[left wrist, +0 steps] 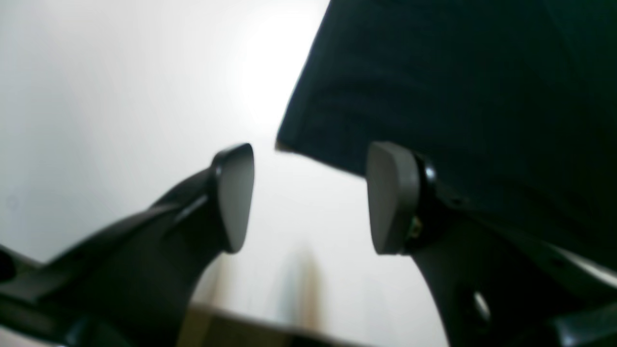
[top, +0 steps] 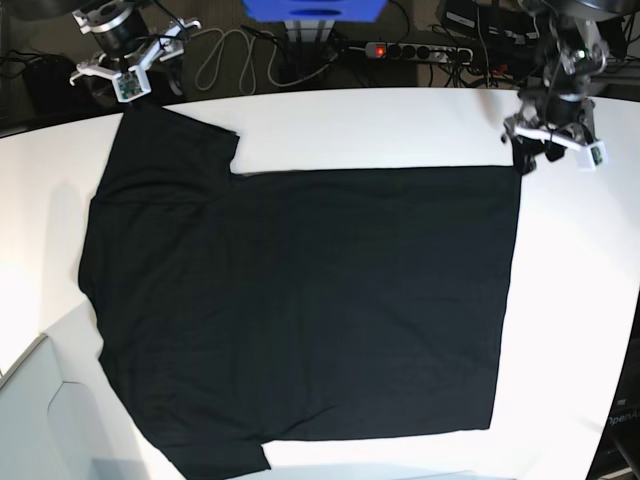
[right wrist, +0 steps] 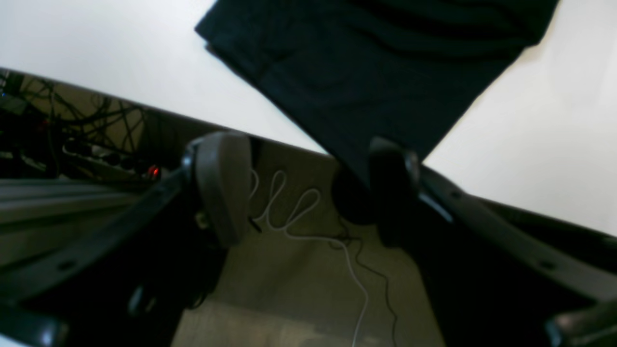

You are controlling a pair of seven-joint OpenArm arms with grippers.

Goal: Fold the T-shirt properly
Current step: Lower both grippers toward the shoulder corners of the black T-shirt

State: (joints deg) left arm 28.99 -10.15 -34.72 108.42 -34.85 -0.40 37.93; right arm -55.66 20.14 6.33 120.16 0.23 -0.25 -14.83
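Observation:
Next, I will close my left gripper on the near corner of the bottom hem (top: 516,171) (left wrist: 289,139) of the black T-shirt, opposite the neck end.
The black T-shirt (top: 300,300) lies spread flat on the white table (top: 380,125), plain side up; no print shows. My left gripper (top: 553,140) hovers at the shirt's near left corner. In the left wrist view it (left wrist: 313,197) is open and empty, with the shirt's corner (left wrist: 458,86) just ahead and behind one pad (left wrist: 393,197). My right gripper (top: 125,75) is at the near right sleeve. In the right wrist view it (right wrist: 306,190) is open and empty, past the table edge, with the sleeve (right wrist: 376,72) just ahead and one finger (right wrist: 390,193) by its hem.
A power strip with a red light (top: 400,48), cables (top: 215,55) and a blue object (top: 313,8) lie beyond the table's near edge. A white cable (right wrist: 289,212) lies on the floor below my right gripper. A grey panel (top: 40,420) sits at the far right.

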